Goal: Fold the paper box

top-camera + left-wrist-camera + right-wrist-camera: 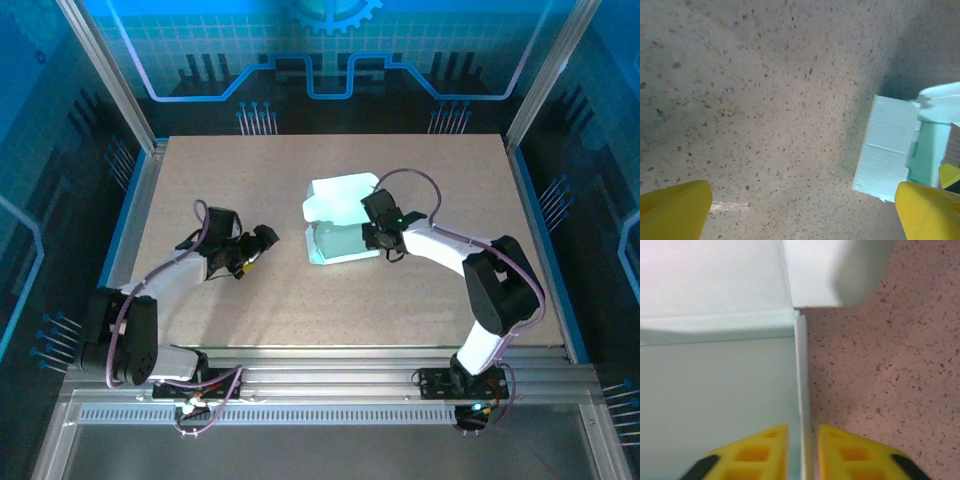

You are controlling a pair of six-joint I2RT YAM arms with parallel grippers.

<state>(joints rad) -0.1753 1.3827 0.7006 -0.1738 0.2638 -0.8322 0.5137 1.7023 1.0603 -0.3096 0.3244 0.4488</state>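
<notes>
The paper box's flap facing my left gripper is standing up but not yet tucked in, so next my right gripper pinches the box's upright side [804, 377] while my left gripper folds that flap inward.
The pale mint paper box [340, 240] lies mid-table, partly raised, with a whiter flap [340, 192] spread out behind it. My right gripper [378, 236] is at the box's right side. In the right wrist view its yellow fingers [762, 452] straddle the thin upright side wall [801, 380] and close on it from both sides; the box floor [715, 390] lies to the left of that wall. My left gripper [262, 238] hovers left of the box, open and apart from it. Its yellow fingers [670, 212] are spread wide over bare table, and the box [890, 145] shows at the right.
The speckled beige tabletop [300, 300] stretches free to the front, left and far side of the box. Metal frame posts and blue panels ring the table. Both arm bases are bolted at the near edge [320, 375].
</notes>
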